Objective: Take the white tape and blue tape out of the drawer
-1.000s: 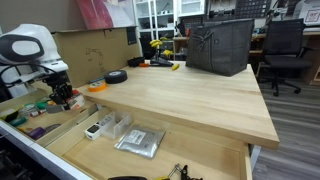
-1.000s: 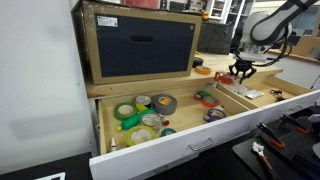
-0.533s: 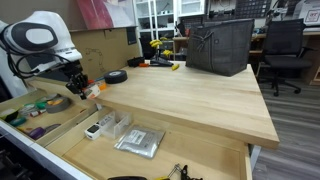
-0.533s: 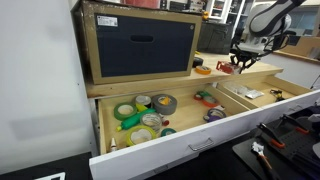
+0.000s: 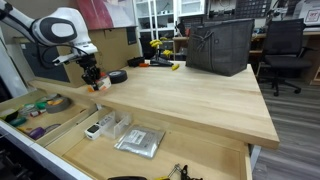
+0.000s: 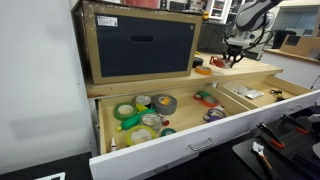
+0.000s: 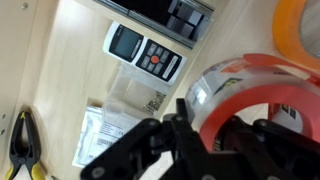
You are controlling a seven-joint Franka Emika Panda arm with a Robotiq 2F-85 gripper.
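Note:
The robot's gripper will release the white tape on the wooden tabletop (image 5: 113, 88) beside the orange roll, just before the black roll.
My gripper (image 5: 93, 79) (image 6: 233, 62) hangs just above the edge of the wooden tabletop, close to an orange roll (image 5: 97, 88). In the wrist view the gripper (image 7: 222, 128) is shut on the white tape (image 7: 236, 82), a whitish translucent roll with a red core. The drawer (image 5: 50, 152) (image 6: 180, 150) stands pulled out below the tabletop and holds green, yellow and grey rolls (image 6: 163, 103). I cannot pick out the blue tape among them.
A black roll (image 5: 116, 76) lies next to the orange one, which also shows in the wrist view (image 7: 300, 30). A dark basket (image 5: 220, 45) stands at the back of the tabletop. Small devices (image 7: 145, 55), a plastic bag (image 5: 140, 142) and yellow pliers (image 7: 22, 140) lie in the drawer.
The gripper rose a little with the roll in it. It moved up and back over the tabletop to beside the orange roll.

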